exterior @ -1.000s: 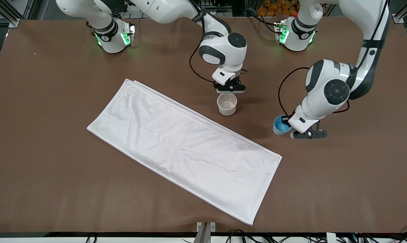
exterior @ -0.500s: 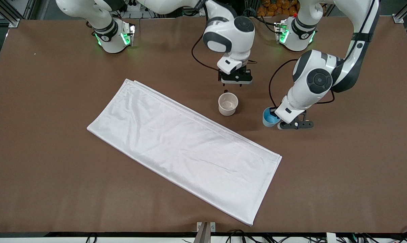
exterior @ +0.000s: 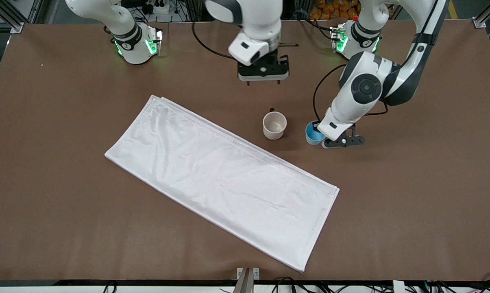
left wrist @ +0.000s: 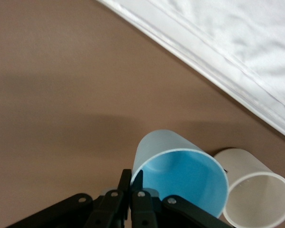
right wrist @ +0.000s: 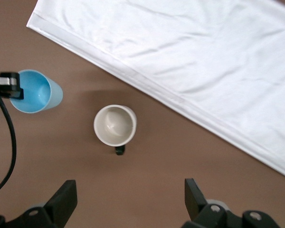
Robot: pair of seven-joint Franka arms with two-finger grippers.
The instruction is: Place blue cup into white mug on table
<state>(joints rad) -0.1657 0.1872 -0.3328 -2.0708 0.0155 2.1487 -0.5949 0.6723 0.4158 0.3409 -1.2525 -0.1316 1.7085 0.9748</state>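
My left gripper is going to release the blue cup down inside the white mug (exterior: 275, 124) (left wrist: 259, 200), at a spot that is close to the edge of the white cloth.
The white mug (exterior: 274, 125) stands upright on the brown table (exterior: 411, 195), its dark handle pointing toward the arm bases; it also shows in the right wrist view (right wrist: 115, 125) and the left wrist view (left wrist: 254, 195). My left gripper (exterior: 319, 136) is shut on the rim of the blue cup (exterior: 312, 133), one finger inside and one outside (left wrist: 132, 178), and holds it just beside the mug toward the left arm's end. My right gripper (exterior: 263, 82) is open and empty, raised over the table between the mug and the bases.
A white rectangular cloth (exterior: 224, 175) lies spread diagonally on the table, its edge close to the mug. The two arm bases (exterior: 137, 42) stand along the table's edge farthest from the front camera.
My left gripper has carried the blue cup toward the mug. My right gripper has let go of the mug, risen and drawn back toward the bases.
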